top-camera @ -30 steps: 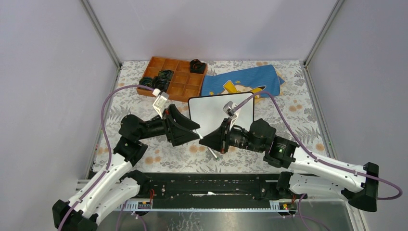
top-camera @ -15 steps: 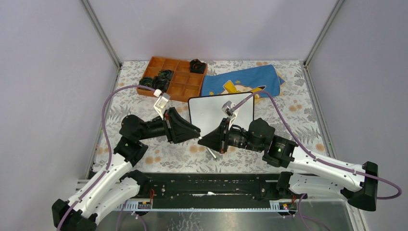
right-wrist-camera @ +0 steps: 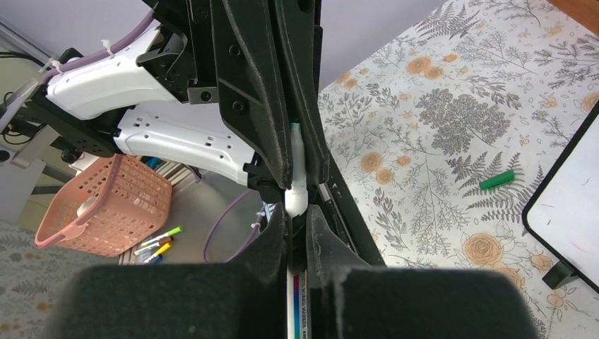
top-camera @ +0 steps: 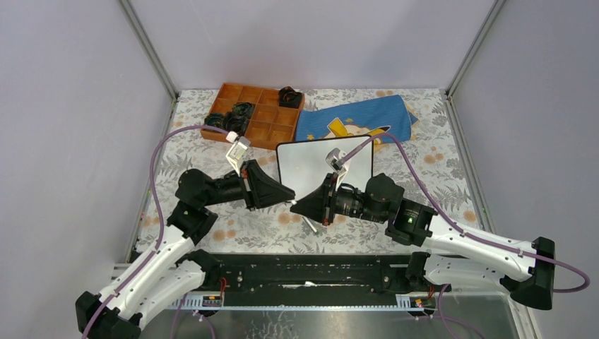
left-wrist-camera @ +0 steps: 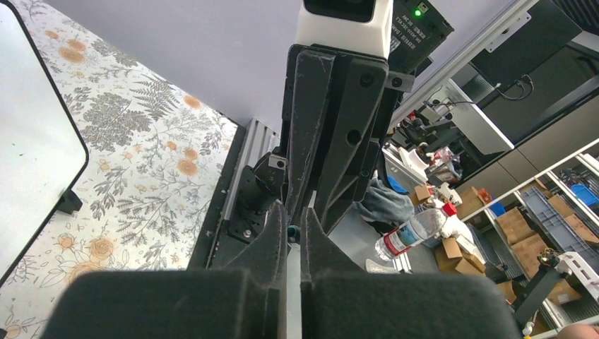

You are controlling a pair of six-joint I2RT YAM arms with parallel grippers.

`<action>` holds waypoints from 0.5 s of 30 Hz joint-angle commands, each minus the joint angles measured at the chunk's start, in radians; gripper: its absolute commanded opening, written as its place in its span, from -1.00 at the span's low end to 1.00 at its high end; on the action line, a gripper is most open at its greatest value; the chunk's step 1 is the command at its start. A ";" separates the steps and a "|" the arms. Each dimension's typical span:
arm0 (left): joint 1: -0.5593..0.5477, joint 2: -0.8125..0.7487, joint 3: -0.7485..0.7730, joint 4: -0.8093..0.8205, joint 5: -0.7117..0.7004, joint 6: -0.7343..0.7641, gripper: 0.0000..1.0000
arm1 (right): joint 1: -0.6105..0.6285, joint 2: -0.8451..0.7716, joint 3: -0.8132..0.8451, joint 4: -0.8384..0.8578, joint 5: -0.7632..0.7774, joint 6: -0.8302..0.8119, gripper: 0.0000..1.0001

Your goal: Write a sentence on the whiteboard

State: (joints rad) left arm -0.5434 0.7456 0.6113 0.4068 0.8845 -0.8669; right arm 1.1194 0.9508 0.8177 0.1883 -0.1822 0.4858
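My right gripper pinches close behind the marker's end in my left gripper; I will open it and take the marker's body farther back [top-camera: 310, 225] toward its green end.
A white marker [right-wrist-camera: 296, 192] with a green end hangs in the air between my two grippers, which meet tip to tip just left of the whiteboard's near corner. My left gripper [top-camera: 292, 195] [left-wrist-camera: 293, 212] is shut on one end of the marker [left-wrist-camera: 294, 282]. From the opposite side my right gripper [top-camera: 292, 207] [right-wrist-camera: 297, 212] is shut on its labelled barrel. The whiteboard [top-camera: 304, 166] [left-wrist-camera: 28, 141] [right-wrist-camera: 573, 205] lies on the floral table with a plain white face; no sentence is in view. A green cap [right-wrist-camera: 496, 180] lies on the table beside the board's edge.
An orange compartment tray [top-camera: 263, 123] with black items sits at the back left. A blue cloth [top-camera: 357, 116] lies behind the board. Off the table, a pink basket [right-wrist-camera: 99, 205] and loose markers [right-wrist-camera: 159, 240] show in the right wrist view. Grey walls close in both sides.
My left gripper's jaws have closed from wide open onto the marker. The right gripper has kept its grip, and both arms have barely moved.
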 commanded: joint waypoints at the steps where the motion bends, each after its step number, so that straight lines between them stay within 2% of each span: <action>1: -0.010 -0.017 0.020 0.030 0.018 0.009 -1.00 | 0.002 -0.006 0.023 0.068 -0.010 0.009 -1.00; 4: -0.012 -0.028 0.020 0.041 -0.007 -0.003 -1.00 | 0.002 -0.008 0.018 0.082 -0.027 0.019 -0.97; 7: -0.012 -0.043 0.017 0.058 -0.066 -0.019 -1.00 | 0.002 -0.006 0.011 0.102 -0.030 0.039 -0.46; 9: -0.012 -0.047 0.021 0.067 -0.102 -0.029 -1.00 | 0.001 -0.007 0.006 0.117 -0.030 0.052 -0.05; 10: -0.012 -0.050 0.023 0.068 -0.119 -0.034 -1.00 | 0.002 -0.007 0.004 0.123 -0.028 0.058 0.07; 12: -0.012 -0.054 0.028 0.072 -0.158 -0.044 -1.00 | 0.002 -0.012 -0.005 0.137 -0.019 0.074 0.20; 15: -0.012 -0.064 0.023 0.101 -0.207 -0.074 -1.00 | 0.002 -0.024 -0.027 0.170 -0.002 0.102 0.23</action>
State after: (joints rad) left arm -0.5499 0.7017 0.6113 0.4202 0.7692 -0.9009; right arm 1.1191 0.9504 0.8078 0.2565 -0.2008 0.5415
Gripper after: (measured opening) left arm 0.035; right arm 0.608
